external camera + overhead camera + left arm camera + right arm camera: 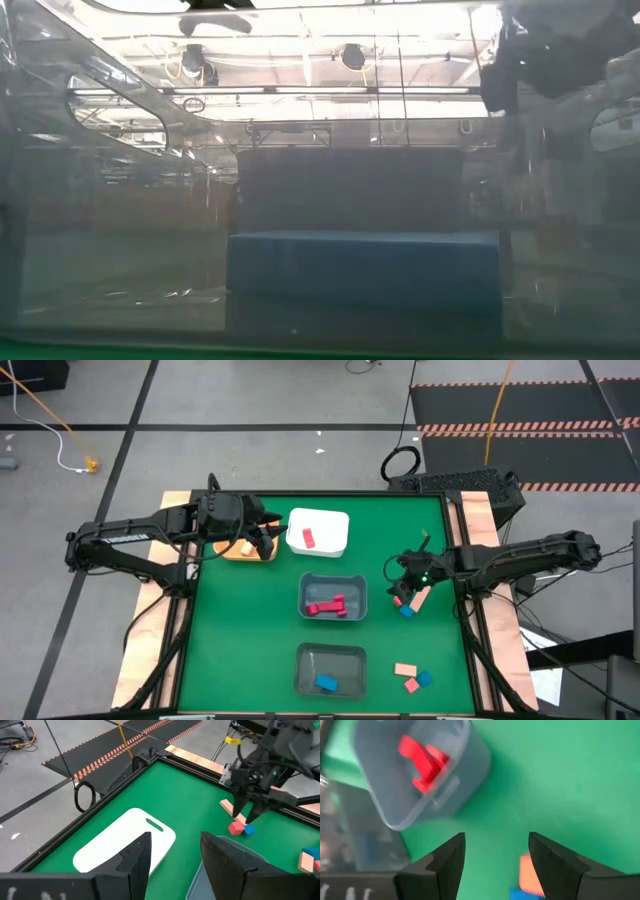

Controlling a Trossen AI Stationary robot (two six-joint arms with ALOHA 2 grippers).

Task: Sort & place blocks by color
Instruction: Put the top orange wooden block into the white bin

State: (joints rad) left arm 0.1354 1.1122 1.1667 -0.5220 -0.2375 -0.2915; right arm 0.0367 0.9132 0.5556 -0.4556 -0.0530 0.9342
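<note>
The robot's right gripper needs to close on the sides of the red cube [397,601] [530,875], the one next to the blue cube and the tan bar.
My right gripper [405,586] [495,862] is open and points down over a small group of blocks near the table's right edge: a red cube [397,601] [236,828], a blue cube [407,611] [249,830] and a tan bar [421,597]. Its fingers hang just above them; I see no touch. Three more blocks, one tan, one red [406,671] and one blue [424,678], lie on the mat at the near right. My left gripper [264,541] [175,855] is open and holds nothing, hovering between the orange bin [232,552] and the white bin [335,532].
The white bin holds a red block [308,538]. The middle grey bin [357,592] holds red blocks [422,762]. The near grey bin [345,656] holds a blue block [326,682] [360,270]. The orange bin holds a tan piece [243,548]. Bare green mat [240,640] lies at the near left.
</note>
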